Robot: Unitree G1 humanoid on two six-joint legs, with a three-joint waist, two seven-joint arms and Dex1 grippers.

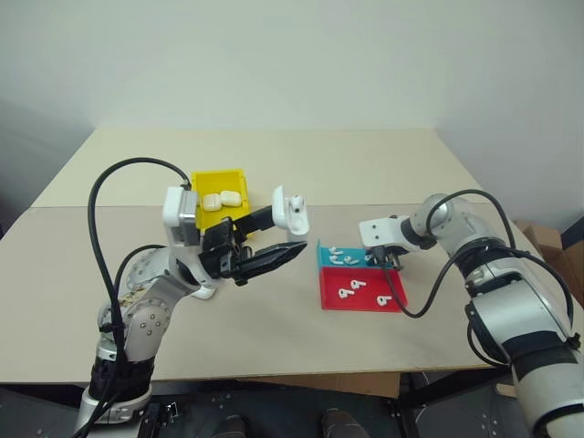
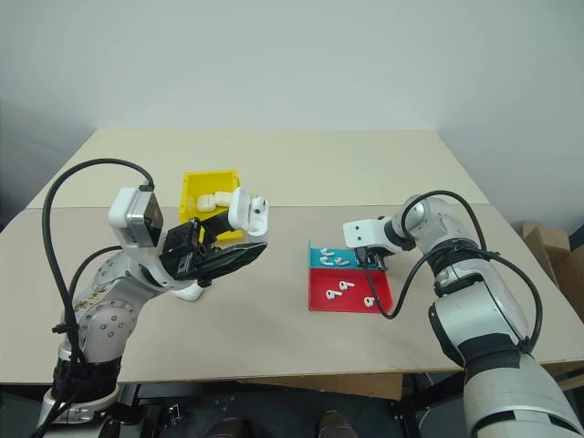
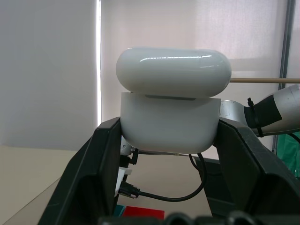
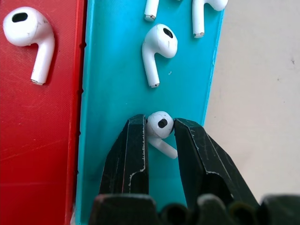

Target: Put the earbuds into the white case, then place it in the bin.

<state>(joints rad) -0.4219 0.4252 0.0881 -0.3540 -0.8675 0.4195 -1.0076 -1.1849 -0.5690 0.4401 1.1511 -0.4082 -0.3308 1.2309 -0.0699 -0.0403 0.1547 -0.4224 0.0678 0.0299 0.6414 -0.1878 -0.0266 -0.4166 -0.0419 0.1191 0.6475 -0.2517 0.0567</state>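
Observation:
My right hand is going to release the earbud in the open white case (image 1: 297, 204) that my left gripper holds over the table.
My left gripper (image 1: 287, 230) is raised above the table, shut on the white case (image 3: 171, 124), whose flip lid (image 3: 173, 70) stands open. My right gripper (image 4: 159, 124) points down into the blue tray (image 4: 112, 70). Its two black fingers press on either side of one earbud (image 4: 160, 124), which lies near the tray's edge. More earbuds (image 4: 157, 47) lie further along the blue tray, and three earbuds (image 4: 28, 33) rest in the red tray (image 4: 37, 140). The yellow bin (image 1: 219, 180) stands behind my left gripper, with white cases (image 1: 221, 199) inside.
The blue tray (image 1: 325, 259) and the red tray (image 1: 365, 299) lie side by side at the table's right centre. Black cables loop from both arms. The light table (image 1: 301, 155) stretches back to a plain wall.

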